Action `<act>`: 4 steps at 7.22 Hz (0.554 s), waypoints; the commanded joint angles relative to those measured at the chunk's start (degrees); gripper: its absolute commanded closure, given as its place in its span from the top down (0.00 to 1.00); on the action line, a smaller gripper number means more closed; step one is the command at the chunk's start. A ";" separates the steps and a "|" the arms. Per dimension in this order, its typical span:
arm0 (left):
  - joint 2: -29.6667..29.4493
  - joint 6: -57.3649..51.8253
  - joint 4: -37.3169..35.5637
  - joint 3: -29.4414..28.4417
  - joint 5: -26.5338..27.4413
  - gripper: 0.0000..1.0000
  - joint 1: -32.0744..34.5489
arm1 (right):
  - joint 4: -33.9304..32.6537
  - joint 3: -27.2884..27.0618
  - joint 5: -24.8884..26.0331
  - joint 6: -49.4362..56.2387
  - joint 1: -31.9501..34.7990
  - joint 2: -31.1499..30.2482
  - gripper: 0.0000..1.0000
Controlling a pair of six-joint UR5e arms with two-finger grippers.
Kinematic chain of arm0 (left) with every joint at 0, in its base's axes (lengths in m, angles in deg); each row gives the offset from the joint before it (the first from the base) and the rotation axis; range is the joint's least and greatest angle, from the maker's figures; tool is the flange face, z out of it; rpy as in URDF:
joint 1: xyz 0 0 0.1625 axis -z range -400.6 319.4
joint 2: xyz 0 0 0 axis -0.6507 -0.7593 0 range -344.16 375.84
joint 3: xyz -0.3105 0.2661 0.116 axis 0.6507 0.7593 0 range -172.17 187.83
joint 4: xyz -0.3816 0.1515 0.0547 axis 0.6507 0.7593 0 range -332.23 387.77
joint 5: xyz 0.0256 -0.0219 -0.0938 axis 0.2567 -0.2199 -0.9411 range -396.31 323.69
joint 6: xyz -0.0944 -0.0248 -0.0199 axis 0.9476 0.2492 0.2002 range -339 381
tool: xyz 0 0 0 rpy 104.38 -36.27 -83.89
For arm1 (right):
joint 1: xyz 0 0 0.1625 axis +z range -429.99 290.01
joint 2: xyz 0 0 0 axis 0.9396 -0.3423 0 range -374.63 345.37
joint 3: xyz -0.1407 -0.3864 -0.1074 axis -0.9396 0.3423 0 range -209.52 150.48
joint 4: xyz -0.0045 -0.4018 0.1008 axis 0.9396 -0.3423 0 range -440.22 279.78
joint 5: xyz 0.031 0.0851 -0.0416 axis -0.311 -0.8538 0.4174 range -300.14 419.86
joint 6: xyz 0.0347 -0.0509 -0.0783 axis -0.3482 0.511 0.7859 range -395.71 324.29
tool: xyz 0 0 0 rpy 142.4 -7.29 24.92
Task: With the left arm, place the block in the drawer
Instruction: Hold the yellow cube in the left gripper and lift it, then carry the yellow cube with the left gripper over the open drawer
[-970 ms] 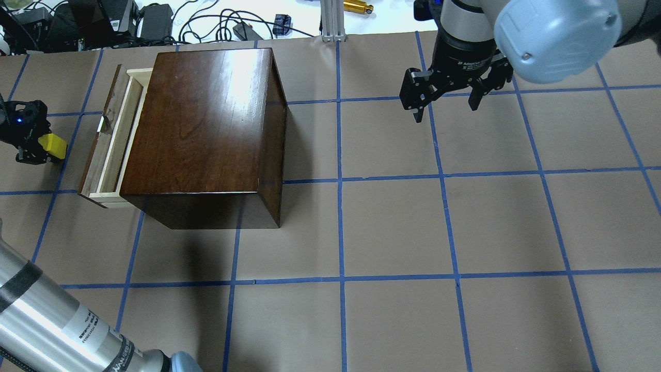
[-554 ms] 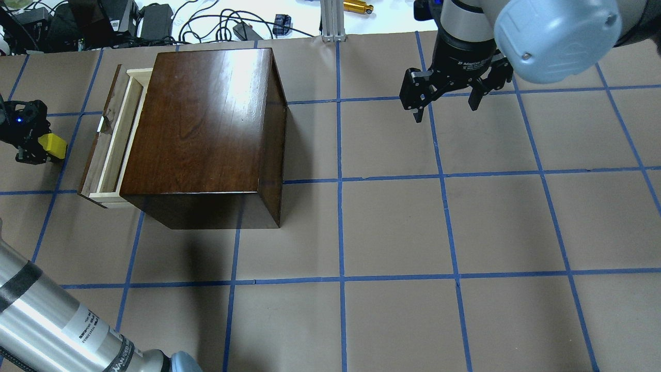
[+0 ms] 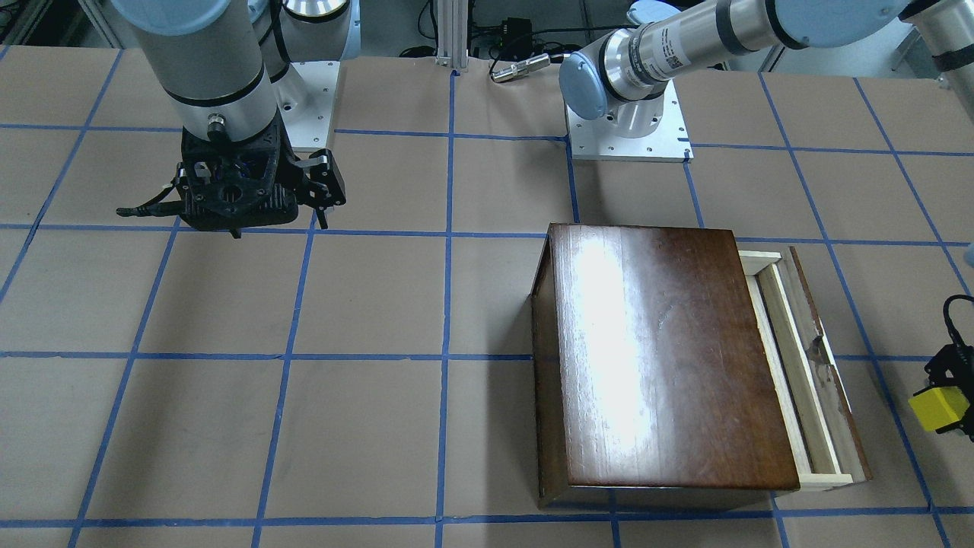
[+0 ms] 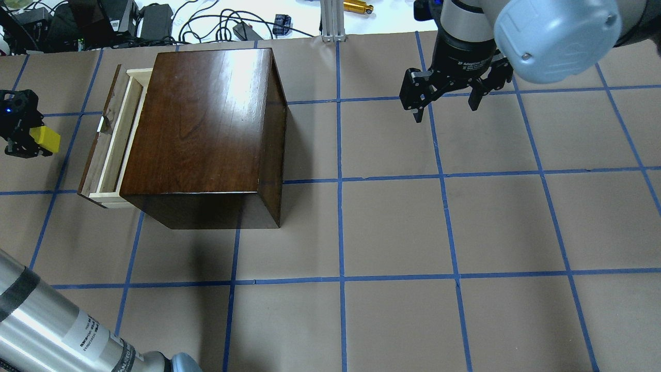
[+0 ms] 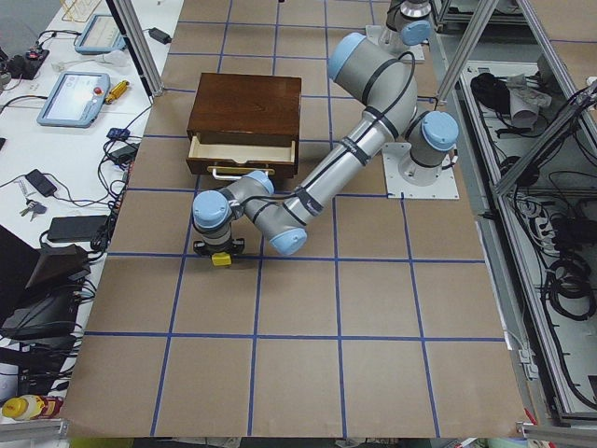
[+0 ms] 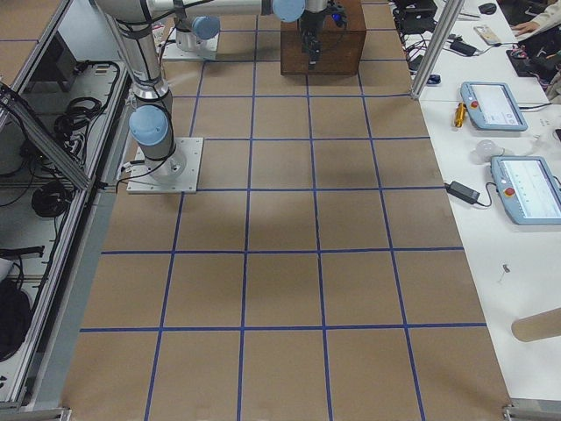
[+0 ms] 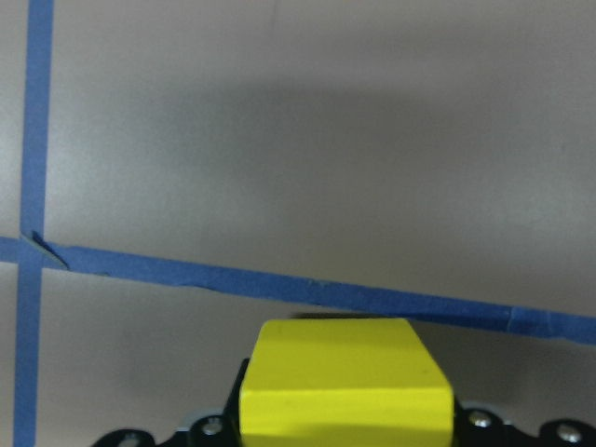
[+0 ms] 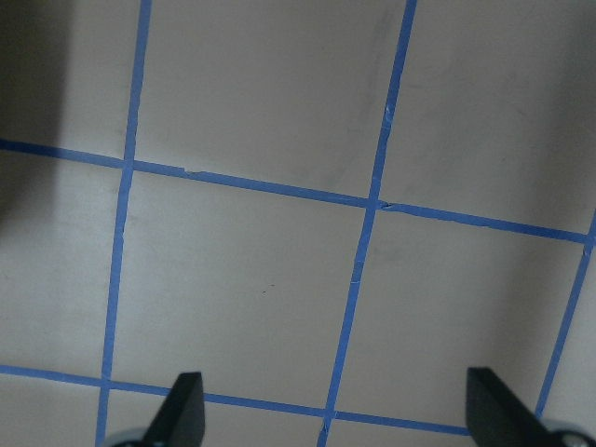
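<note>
Next, I release the yellow block, now held above the table, from my left gripper midway (image 3: pixel 790 355) along the open drawer, close up against the dark-brown cabinet.
My left gripper (image 4: pixel 31 139) is shut on the yellow block (image 4: pixel 44 139) and holds it above the table, left of the open drawer (image 4: pixel 111 142). The block also shows in the front view (image 3: pixel 940 407), in the left wrist view (image 7: pixel 345 382) and in the left side view (image 5: pixel 220 260). The drawer (image 3: pixel 799 373) is pulled out of the dark-brown cabinet (image 4: pixel 206 129), and what shows of its inside is bare. My right gripper (image 4: pixel 446 106) is open and empty, high over the far right of the table; the right wrist view shows its fingertips (image 8: pixel 186 410) wide apart.
The cabinet (image 3: pixel 654 358) stands on the brown paper with blue tape lines. Cables and devices (image 4: pixel 155 20) lie beyond the table's far edge. My left arm's forearm (image 4: pixel 62 330) crosses the near left corner. Tablets (image 5: pixel 75 93) lie on a side bench.
My left gripper has risen with the yellow block and shifted slightly away from the drawer toward the view's left edge. The right arm has not moved.
</note>
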 commanded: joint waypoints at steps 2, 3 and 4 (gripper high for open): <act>11.77 0.26 10.76 1.19 -1.51 0.00 3.01 | 0.00 0.00 0.00 0.06 0.00 0.01 1.00; 14.76 2.95 11.12 2.85 -1.33 0.00 5.38 | 0.00 0.00 0.00 -0.02 0.00 0.01 1.00; 17.58 6.46 11.56 4.44 -1.24 0.00 7.58 | 0.00 0.00 -0.09 -0.02 0.00 0.01 1.00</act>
